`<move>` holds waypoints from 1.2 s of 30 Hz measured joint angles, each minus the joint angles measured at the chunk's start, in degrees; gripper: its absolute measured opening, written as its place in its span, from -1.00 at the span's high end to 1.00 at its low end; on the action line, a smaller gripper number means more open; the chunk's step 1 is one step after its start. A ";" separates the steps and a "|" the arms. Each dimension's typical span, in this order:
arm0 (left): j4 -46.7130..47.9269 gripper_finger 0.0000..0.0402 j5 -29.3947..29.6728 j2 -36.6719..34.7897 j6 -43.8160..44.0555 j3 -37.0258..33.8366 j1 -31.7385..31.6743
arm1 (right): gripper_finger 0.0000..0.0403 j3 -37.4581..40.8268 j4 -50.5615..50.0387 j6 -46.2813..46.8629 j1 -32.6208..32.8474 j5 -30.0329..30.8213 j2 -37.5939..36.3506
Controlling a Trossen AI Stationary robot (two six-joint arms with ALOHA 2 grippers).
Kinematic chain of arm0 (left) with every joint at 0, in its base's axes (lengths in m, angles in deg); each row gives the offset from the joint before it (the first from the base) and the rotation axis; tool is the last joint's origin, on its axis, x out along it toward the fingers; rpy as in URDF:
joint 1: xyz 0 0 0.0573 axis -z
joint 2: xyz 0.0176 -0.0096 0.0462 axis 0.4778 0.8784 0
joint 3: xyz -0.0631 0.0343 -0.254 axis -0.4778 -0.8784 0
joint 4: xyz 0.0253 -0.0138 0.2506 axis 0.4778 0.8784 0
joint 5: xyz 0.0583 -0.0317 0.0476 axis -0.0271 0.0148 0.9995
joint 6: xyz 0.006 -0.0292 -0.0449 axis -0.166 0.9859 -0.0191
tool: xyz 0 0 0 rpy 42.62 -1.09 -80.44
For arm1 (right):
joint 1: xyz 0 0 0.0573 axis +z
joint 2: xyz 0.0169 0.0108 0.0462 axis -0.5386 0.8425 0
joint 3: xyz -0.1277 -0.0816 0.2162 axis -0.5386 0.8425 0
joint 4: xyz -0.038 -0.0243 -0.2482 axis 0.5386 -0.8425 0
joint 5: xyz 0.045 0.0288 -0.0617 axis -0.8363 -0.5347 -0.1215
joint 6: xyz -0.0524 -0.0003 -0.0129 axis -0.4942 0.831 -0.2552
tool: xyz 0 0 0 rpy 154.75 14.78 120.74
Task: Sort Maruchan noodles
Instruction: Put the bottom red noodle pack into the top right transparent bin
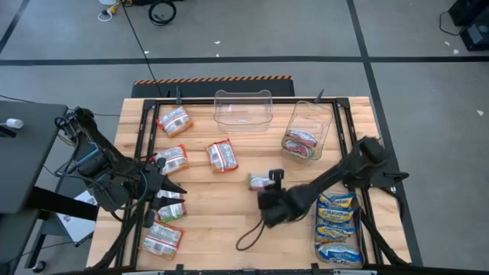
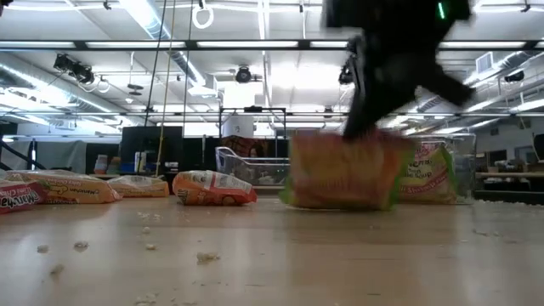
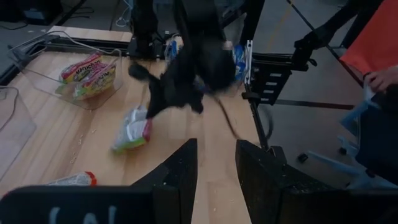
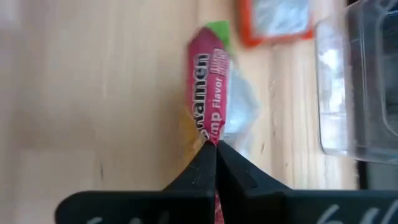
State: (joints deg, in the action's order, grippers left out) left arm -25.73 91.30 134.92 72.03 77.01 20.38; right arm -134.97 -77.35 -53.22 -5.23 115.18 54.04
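The robot's right gripper should release the green-and-red packet on the table's middle point(image 1: 273, 201), farther out than the blue-and-yellow packets.
My right gripper point(image 1: 269, 183) is near the table's middle, shut on a green-and-red noodle packet point(image 1: 258, 182). My left gripper point(image 1: 166, 186) is open at the table's left, beside a red-and-white packet point(image 1: 172, 159) and touching nothing. More red-and-white packets lie flat on the table point(image 1: 174, 121) point(image 1: 221, 155), and two more point(image 1: 162, 238) lie near the left front corner. Blue-and-yellow packets point(image 1: 336, 221) are piled at the right front. Green-and-red packets point(image 1: 302, 143) lie in the right clear bin point(image 1: 312, 114). My right gripper pinches the packet between its two fingers point(image 4: 205, 165) at one edge point(image 4: 211, 140). The fingers come from above, slanting from the table's right. The packet point(image 3: 132, 132) hangs below them, tilted; whether its lower end touches the table, I cannot tell.
An empty clear bin point(image 1: 244, 108) stands at the far edge, left of the filled one. A dark cable point(image 1: 252, 233) loops on the table below the right arm. Bare wood lies between the left packets and the held one. Crumbs point(image 2: 200, 255) dot the near tabletop.
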 joint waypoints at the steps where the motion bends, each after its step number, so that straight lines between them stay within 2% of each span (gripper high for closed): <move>1: -0.19 0.43 0.00 0.00 0.00 -0.01 0.00 | 0.97 -0.28 0.14 0.10 -0.73 -1.44 -2.59; 4: -0.77 0.43 0.31 0.00 -0.02 0.01 0.02 | 0.97 -0.69 0.31 -0.38 -3.64 -7.59 -11.37; 8: -1.70 0.43 4.01 0.00 0.02 -0.01 0.02 | 0.98 -0.73 -0.78 -0.82 -9.42 -15.45 -22.12; 13: -5.52 0.43 10.60 0.02 -0.32 0.01 0.00 | 0.99 -0.73 -2.63 -3.82 -17.75 -17.07 -33.18; 16: -6.70 0.43 16.15 0.13 -0.49 0.01 -1.25 | 0.99 -0.73 -1.87 -7.27 -22.90 -18.23 -37.11; 18: -7.46 0.43 18.70 0.32 -0.40 0.01 -3.11 | 0.99 -0.73 -1.00 -9.85 -25.88 -21.53 -38.45; 23: -10.61 0.43 20.51 0.26 -1.10 0.01 -9.21 | 0.99 -0.73 1.79 -15.58 -29.58 -29.79 -36.77; 29: -14.23 0.43 20.13 0.26 -6.05 0.01 -17.06 | 0.99 -0.73 3.54 -23.40 -28.56 -37.28 -27.58; 36: -18.85 0.43 11.06 0.26 -7.46 0.01 -23.98 | 0.99 -0.73 12.54 -34.51 -24.53 -38.37 -11.79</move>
State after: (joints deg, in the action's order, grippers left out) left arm -44.58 102.36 135.18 64.57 77.03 -3.60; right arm -135.71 -64.81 -87.73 -29.76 76.81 42.25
